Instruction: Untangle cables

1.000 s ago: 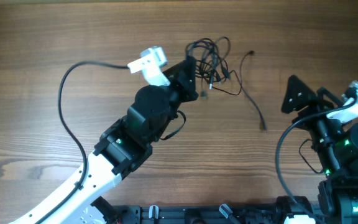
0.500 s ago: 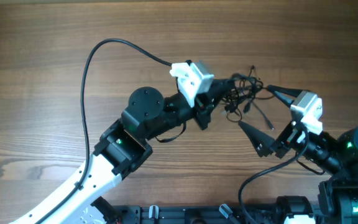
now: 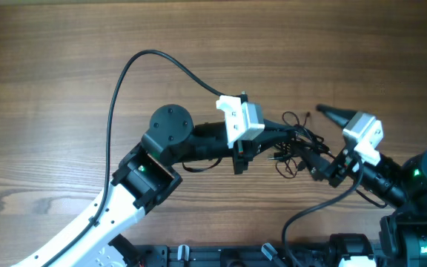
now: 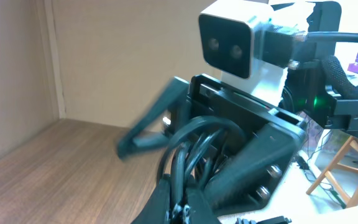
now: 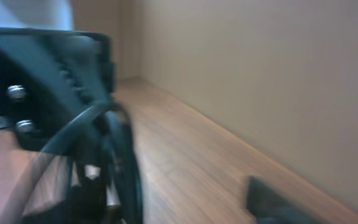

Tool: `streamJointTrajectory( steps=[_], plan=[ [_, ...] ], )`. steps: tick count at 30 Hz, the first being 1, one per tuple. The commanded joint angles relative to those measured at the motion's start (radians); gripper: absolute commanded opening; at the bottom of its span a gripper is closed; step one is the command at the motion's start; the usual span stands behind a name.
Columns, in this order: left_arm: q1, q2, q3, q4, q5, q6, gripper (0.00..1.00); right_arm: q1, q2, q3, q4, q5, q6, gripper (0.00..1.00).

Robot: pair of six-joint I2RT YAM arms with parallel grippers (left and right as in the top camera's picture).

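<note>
My left gripper is holding several cords pinched in one bunch, so next my right gripper takes the cords' loops (image 3: 303,122) before my left gripper opens to get a fresh hold.
The cables (image 3: 296,148) are a tangle of thin black cords bunched at mid-table, between my two grippers. My left gripper (image 3: 279,141) reaches in from the left and is shut on the bundle. In the left wrist view its fingers (image 4: 166,202) pinch several cords (image 4: 194,143) that loop upward. My right gripper (image 3: 319,139) faces it from the right with its jaws apart, one finger (image 3: 329,113) beyond the tangle and one nearer. The right wrist view is blurred, showing cords (image 5: 126,165) at the left and one finger (image 5: 278,202) at the right.
The left arm's thick black cable (image 3: 136,67) arcs over the table behind its white camera head (image 3: 239,120). The right arm's base (image 3: 417,185) sits at the right front. The wooden table (image 3: 65,44) has its bare parts at the back and left.
My left gripper has carried the tangle right and toward the front. My right gripper swung in from the right edge to straddle it, its jaws narrowing.
</note>
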Motion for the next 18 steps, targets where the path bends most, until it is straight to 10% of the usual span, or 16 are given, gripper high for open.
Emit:
streamJointTrajectory(
  steps=[1,7,9,18],
  plan=[
    [0.003,-0.002,0.007,0.016,-0.025,0.016,0.04,-0.002,-0.006,0.012,-0.027,-0.083,-0.001,0.05],
    [0.003,-0.002,0.007,0.016,-0.085,0.016,0.04,-0.002,-0.006,0.012,-0.078,-0.079,0.063,0.04],
    [0.003,-0.002,0.007,0.014,-0.087,0.011,0.31,-0.002,-0.006,0.012,-0.076,-0.079,0.063,0.04],
    [0.003,-0.002,0.007,-0.016,-0.087,0.013,0.84,-0.002,-0.004,0.012,-0.04,-0.071,0.064,0.04]
  ],
)
